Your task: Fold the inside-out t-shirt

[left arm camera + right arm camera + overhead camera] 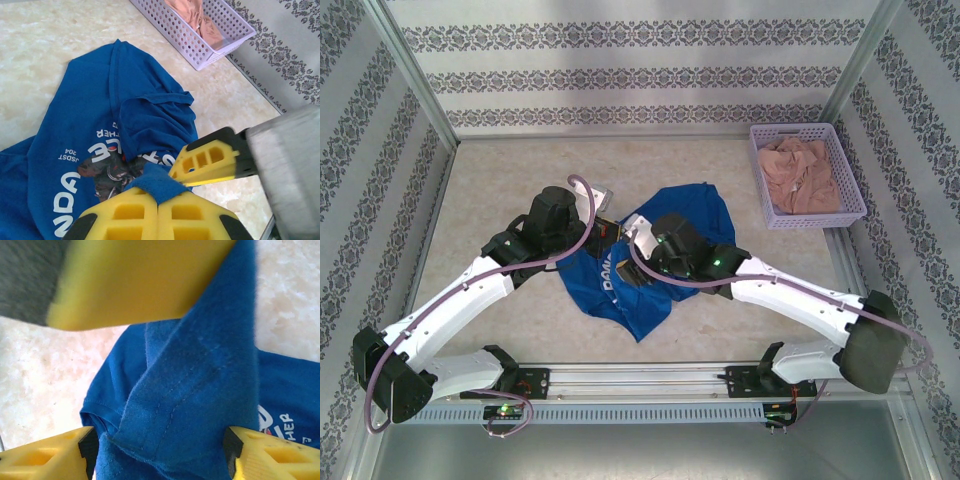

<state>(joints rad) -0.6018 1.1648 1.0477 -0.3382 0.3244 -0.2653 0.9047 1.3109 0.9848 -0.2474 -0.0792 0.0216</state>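
Note:
Next, my right gripper takes the t-shirt's hemmed edge [150, 452] before my left gripper shifts its hold, because my left gripper pinches a bunched fold above that edge.
The inside-out t-shirt [625, 290] is royal blue and lies crumpled at the table's middle, with white lettering and a dark picture [107, 170] showing. My left gripper [157, 192] is shut on a raised fold of its blue fabric [155, 182], held just above the rest of the shirt. My right gripper [160, 455] stands open, its yellow fingers [45, 460] wide apart on either side of a hemmed blue fold [190, 405]. One of its fingers [210, 160] reaches in close beside the left gripper's pinch. In the top view the left gripper [610, 232] and right gripper [636, 242] meet over the shirt.
A lavender basket [760, 165] with a pinkish-beige garment [805, 175] stands at the back right; the same basket [170, 30] lies beyond the shirt in the left wrist view. Patterned walls enclose the beige tabletop [500, 170].

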